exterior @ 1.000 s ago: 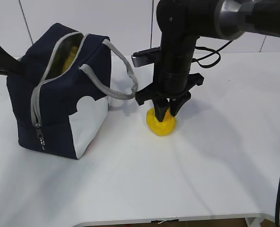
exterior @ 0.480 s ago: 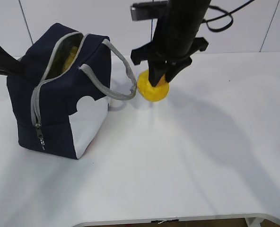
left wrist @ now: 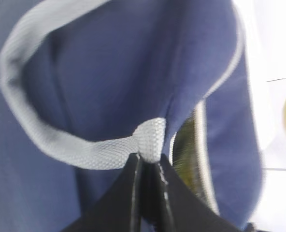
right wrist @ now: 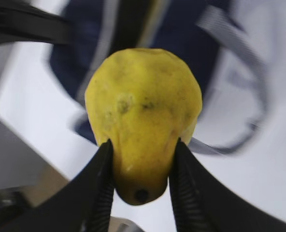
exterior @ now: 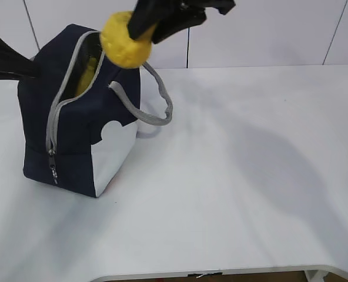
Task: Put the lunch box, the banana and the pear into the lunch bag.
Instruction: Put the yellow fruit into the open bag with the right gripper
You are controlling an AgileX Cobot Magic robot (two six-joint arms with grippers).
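Next, my right gripper releases the pear inside the lunch bag point(exterior: 105, 89), between the banana and the side with the loose handle.
The navy lunch bag point(exterior: 74, 135) stands on the left of the table, zipper open at the top. Something yellow, perhaps the banana point(exterior: 86, 79), shows inside the opening. My right gripper point(exterior: 140, 30) is shut on the yellow pear point(exterior: 122, 44) and holds it in the air just above the bag's opening; in the right wrist view the pear point(right wrist: 143, 116) sits between the two fingers point(right wrist: 102, 188). My left gripper point(left wrist: 148, 162) is shut on the bag's grey far handle point(left wrist: 61, 140) at the bag's left side. The lunch box is the navy bag.
The bag's near grey handle point(exterior: 156, 111) hangs loose over its right side. The white table point(exterior: 250, 176) stretches right and forward of the bag. A white wall stands behind.
My right gripper has lifted the pear off the table and carried it up and to the left, from beside the bag to above its opening. The left gripper has moved a little up and to the right, tugging the bag.
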